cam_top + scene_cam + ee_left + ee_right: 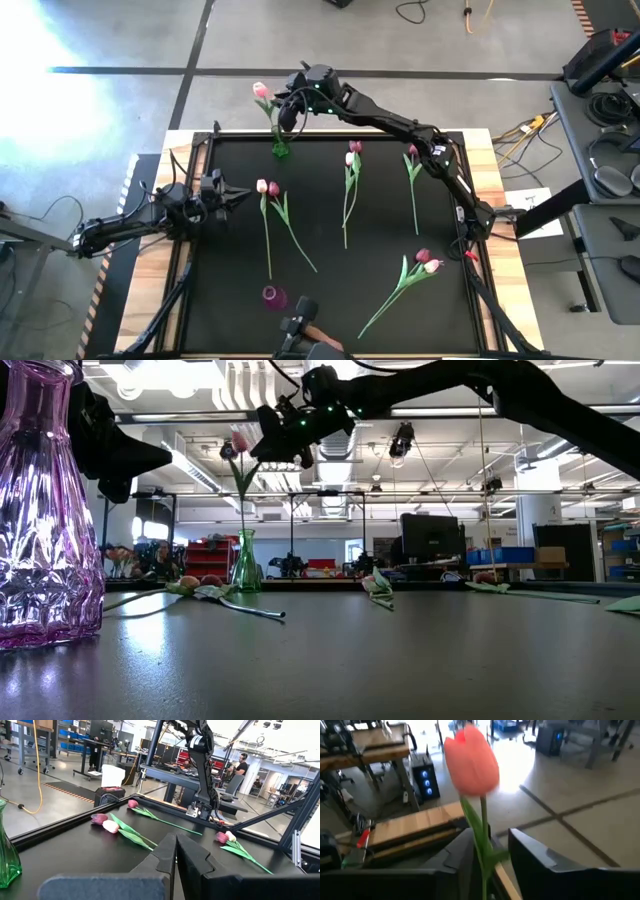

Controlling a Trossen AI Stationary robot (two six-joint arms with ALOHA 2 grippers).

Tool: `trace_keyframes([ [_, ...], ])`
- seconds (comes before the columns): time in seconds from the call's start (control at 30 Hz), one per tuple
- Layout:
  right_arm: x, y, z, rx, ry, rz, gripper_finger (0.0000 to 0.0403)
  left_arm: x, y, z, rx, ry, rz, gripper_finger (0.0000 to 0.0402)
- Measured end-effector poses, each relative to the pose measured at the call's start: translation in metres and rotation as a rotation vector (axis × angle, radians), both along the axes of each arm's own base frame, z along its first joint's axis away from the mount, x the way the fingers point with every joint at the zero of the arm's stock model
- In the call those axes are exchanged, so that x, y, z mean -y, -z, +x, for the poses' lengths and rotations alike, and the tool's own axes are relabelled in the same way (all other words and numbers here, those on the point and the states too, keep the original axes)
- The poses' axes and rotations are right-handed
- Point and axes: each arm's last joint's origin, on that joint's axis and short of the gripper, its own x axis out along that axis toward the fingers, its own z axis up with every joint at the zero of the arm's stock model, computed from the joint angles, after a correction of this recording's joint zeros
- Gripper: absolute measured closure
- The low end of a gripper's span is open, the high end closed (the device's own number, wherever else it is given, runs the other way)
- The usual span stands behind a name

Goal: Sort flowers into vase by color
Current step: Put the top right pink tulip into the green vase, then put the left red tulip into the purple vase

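Observation:
The fingers of my left gripper need to close on the purple tulip's stem point(288, 223) where its leaves join, in the pair nearest that gripper, beside the pink tulip.
A pink-headed tulip point(261, 90) stands upright in the green vase point(280, 150) at the mat's far left, its stem down in the vase's neck. My right gripper point(491, 836) is open high above the vase, one finger on either side of the stem point(484, 820) below the head point(471, 761). Other flowers lie flat on the mat: a pair point(268, 187), a pair point(352, 153), one point(412, 152) and a pair point(428, 262). A purple vase point(272, 296) stands at the near edge. My left gripper point(228, 196) waits shut at the mat's left. My right gripper's fingers stand apart, level, across the tulip's stem just under its head. The stem and a leaf point(479, 851) run close along one finger point(462, 855). Whether that finger touches them I cannot tell. The tulip stands upright in the green vase point(246, 565).
The black mat has a raised dark frame point(330, 133) around it. The purple vase point(45, 510) is near the front edge. Bare mat lies at the middle point(330, 270) between the lying flowers. Beyond the table is open floor with desks.

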Motion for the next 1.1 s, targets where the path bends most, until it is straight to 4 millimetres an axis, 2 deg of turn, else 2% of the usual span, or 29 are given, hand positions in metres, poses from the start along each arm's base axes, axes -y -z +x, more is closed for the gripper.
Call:
trace_keyframes([
  [0.17,-0.004,0.001,-0.001,-0.046,-0.004,0.007,0.0243,0.000,0.000,0.000,0.000,0.001,0.000,0.0402],
  [0.33,-0.013,-0.009,-0.009,-0.086,-0.010,0.038,0.0232,0.000,0.000,0.000,0.000,0.000,0.000,0.0402],
  [0.47,-0.025,-0.024,-0.025,-0.178,-0.026,0.067,0.0246,0.000,0.000,0.000,0.004,0.000,0.001,0.0402],
  [0.6,-0.038,-0.028,-0.048,-0.380,-0.071,0.122,0.0287,0.000,-0.004,0.000,0.042,0.000,0.018,0.0402],
  [0.8,-0.048,-0.013,-0.067,-0.604,-0.114,0.215,0.0383,-0.001,-0.016,-0.002,0.122,-0.054,0.189,0.0402],
  [0.9,-0.050,-0.001,-0.068,-0.617,-0.140,0.244,0.0391,-0.002,-0.024,-0.005,0.203,-0.138,0.172,0.0402],
  [1.03,-0.055,0.019,-0.068,-0.531,-0.162,0.273,0.0394,-0.004,-0.033,-0.009,0.367,-0.207,-0.006,0.0402],
  [1.1,-0.061,0.032,-0.072,-0.483,-0.146,0.282,0.0394,-0.006,-0.035,-0.010,0.405,-0.248,-0.035,0.0402],
])
